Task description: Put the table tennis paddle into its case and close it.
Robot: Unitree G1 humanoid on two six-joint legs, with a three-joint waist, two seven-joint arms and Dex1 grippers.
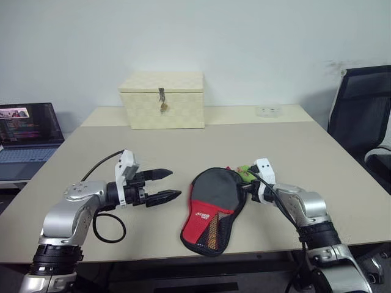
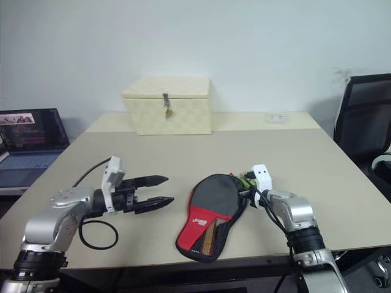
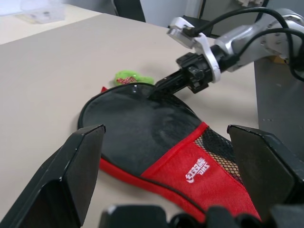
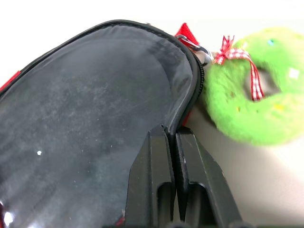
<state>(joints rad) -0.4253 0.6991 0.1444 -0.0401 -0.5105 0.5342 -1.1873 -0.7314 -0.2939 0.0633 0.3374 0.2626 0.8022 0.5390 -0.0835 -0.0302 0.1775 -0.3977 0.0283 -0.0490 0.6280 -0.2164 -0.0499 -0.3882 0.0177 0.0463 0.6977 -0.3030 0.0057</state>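
The case's zip rim has my right gripper on it, so next my left gripper steadies the case before my right gripper takes and pulls the green ring (image 1: 245,173).
The case (image 1: 214,195) lies flat near the table's front edge, with its black fabric top towards the far side and its red logo part and mesh towards me. The table tennis paddle is mostly hidden. My right gripper (image 1: 245,186) reaches in from the right, and its fingers (image 4: 156,156) are shut on the case's zip rim at the black top's edge. A fluffy green ring (image 4: 251,95) with a red checked ribbon lies against that rim. Left of the case, my left gripper (image 1: 176,184) hovers open and points at it with nothing between its fingers.
A cream woven latched box (image 1: 162,101) stands at the back of the table (image 1: 293,152). A laptop (image 1: 27,131) sits off to the left and a black chair (image 1: 363,116) to the right. A black cable loop (image 1: 110,227) lies by my left arm.
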